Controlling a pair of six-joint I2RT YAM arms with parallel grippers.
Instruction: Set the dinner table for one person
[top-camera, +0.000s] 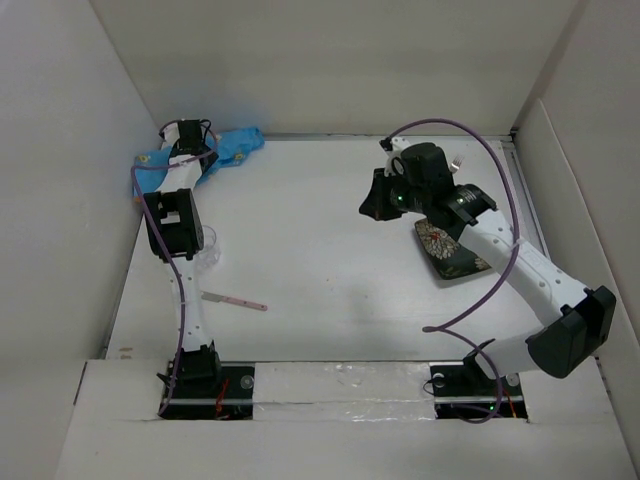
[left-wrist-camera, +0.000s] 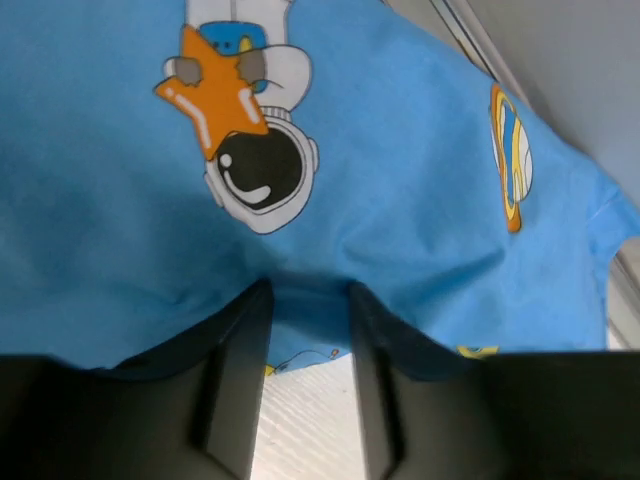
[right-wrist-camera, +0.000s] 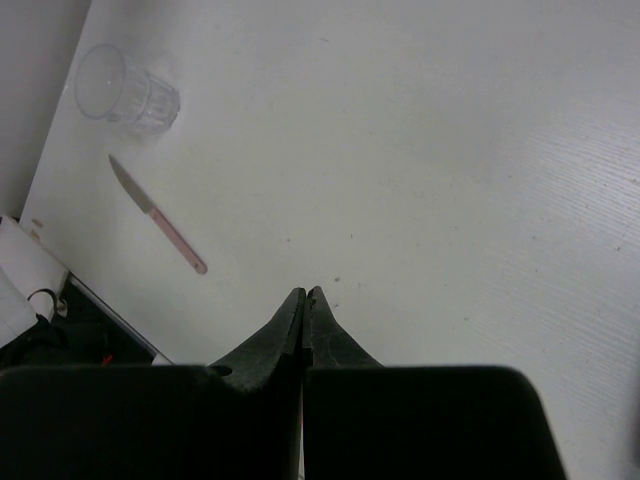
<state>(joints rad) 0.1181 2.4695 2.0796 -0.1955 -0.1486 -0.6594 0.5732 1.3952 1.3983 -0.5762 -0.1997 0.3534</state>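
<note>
I'm near the placemat edge's middle with my left gripper, so I will pinch the fold nearer the placemat's loose end (left-wrist-camera: 462, 300) before carrying it toward my right gripper.
The white dinner table (top-camera: 310, 230) bears a crumpled blue cartoon-print placemat (top-camera: 238, 146) at its far left corner. My left gripper (top-camera: 190, 140) is over it. In the left wrist view the placemat (left-wrist-camera: 400, 180) fills the frame, and its edge lies across the tips of my left gripper (left-wrist-camera: 308, 290), whose jaws stand apart with bare table between them. My right gripper (top-camera: 375, 205) hovers over mid-table, shut and empty, also seen in the right wrist view (right-wrist-camera: 305, 292). A dark floral square plate (top-camera: 455, 255) lies partly under the right arm.
A clear glass (top-camera: 205, 240) stands by the left arm; it also shows in the right wrist view (right-wrist-camera: 125, 90). A pink-handled knife (top-camera: 235, 300) lies near the front left and shows in the right wrist view (right-wrist-camera: 160, 218). White walls enclose the table on three sides.
</note>
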